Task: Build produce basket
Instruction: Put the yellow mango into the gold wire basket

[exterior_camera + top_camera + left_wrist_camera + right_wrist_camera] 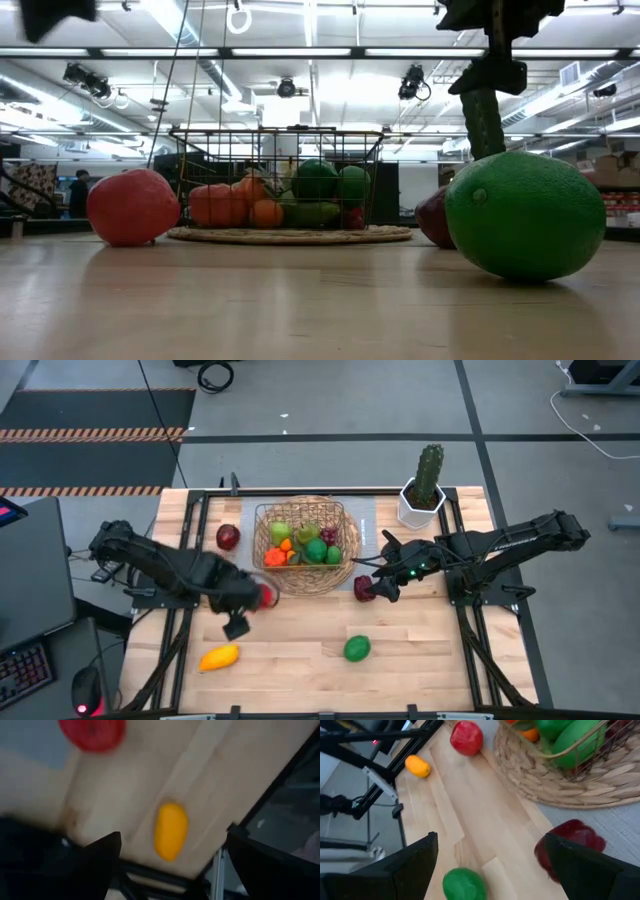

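Note:
I need to next lower my left gripper to the yellow mango by the table's near edge and close it on the mango's middle [219,657] [171,832].
The wire basket [305,545] stands on a woven mat at the table's middle far side, holding green, orange and red produce. Loose on the wood lie a red apple [228,537] left of the basket, a second red apple [266,596], a dark red fruit [364,589], a green lime [357,649] and a yellow mango [219,657]. My left gripper [245,608] hangs open above the table by the second apple, pointing down; its wrist view shows the mango [171,831] far below and the apple [92,732]. My right gripper [490,837] is open, slanting down, with the dark fruit [570,845] just beside one finger.
A green cactus in a white pot [425,485] stands at the far right, behind my right arm. Black frame rails run along the table's left and right edges [185,540]. Bare wood lies between the lime and the mango along the near edge.

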{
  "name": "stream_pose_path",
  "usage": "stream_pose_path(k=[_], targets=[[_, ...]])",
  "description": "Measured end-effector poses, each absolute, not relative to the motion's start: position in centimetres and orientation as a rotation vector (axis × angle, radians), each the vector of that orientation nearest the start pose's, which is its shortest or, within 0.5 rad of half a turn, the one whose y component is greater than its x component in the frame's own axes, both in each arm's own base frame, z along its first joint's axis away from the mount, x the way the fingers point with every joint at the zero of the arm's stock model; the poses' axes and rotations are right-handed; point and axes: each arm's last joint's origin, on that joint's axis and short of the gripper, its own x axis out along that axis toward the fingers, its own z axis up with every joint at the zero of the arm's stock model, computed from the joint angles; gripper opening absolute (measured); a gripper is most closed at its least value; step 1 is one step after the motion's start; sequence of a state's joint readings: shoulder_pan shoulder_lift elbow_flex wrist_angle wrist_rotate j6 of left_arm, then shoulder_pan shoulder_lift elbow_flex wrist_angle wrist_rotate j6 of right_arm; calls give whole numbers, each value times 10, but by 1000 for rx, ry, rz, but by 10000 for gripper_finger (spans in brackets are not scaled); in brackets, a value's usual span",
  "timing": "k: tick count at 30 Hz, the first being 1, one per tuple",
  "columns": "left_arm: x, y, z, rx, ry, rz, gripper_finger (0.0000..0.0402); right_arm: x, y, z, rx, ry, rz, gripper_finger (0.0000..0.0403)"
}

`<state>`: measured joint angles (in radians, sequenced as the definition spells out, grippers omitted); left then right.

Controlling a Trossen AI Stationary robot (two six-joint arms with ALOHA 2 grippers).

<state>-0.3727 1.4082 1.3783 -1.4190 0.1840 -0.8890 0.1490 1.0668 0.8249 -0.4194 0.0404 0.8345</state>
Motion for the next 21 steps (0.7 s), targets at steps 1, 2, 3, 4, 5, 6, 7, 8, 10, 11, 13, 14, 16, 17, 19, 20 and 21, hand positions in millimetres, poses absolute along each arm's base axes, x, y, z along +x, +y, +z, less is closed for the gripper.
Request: stream_pose_path(k=[1, 2, 3, 4, 5, 6, 7, 8, 10, 11, 13, 14, 16, 17, 19, 20, 21], targets=[[215, -96, 317, -575, 1559, 224, 369, 219, 31, 275, 736, 654, -187, 368], [212, -101, 312, -578, 1580, 232, 369, 219, 31, 275, 732, 648, -200, 368], [209, -106, 306, -583, 1596, 242, 369, 219, 30, 275, 728, 642, -211, 368], [207, -111, 301, -592, 1609, 252, 369, 219, 30, 275, 725, 638, -219, 368], [205, -116, 294, -602, 1622, 260, 369, 219, 30, 275, 723, 635, -223, 368], [202, -121, 288, -609, 1635, 264, 369, 219, 30, 275, 722, 633, -227, 368], [199, -126, 282, -612, 1646, 269, 369, 219, 30, 275, 721, 632, -230, 368], [196, -131, 275, -609, 1662, 277, 369, 219, 30, 275, 721, 630, -231, 368], [188, -138, 261, -600, 1690, 296, 369, 219, 30, 275, 722, 626, -229, 368], [185, -140, 253, -601, 1701, 313, 369, 219, 30, 275, 722, 625, -229, 368], [180, -145, 240, -629, 1714, 337, 369, 219, 30, 275, 722, 625, -228, 368], [178, -147, 234, -647, 1715, 333, 369, 219, 30, 275, 723, 625, -228, 368], [176, -153, 224, -673, 1710, 311, 369, 219, 30, 275, 736, 627, -227, 368], [174, -156, 219, -687, 1706, 305, 369, 219, 30, 275, 745, 628, -228, 368], [173, -160, 212, -721, 1689, 288, 369, 219, 30, 275, 757, 629, -227, 368], [172, -162, 208, -735, 1682, 286, 369, 219, 30, 275, 763, 631, -225, 368], [171, -163, 205, -745, 1676, 287, 369, 219, 30, 275, 770, 631, -226, 368]])
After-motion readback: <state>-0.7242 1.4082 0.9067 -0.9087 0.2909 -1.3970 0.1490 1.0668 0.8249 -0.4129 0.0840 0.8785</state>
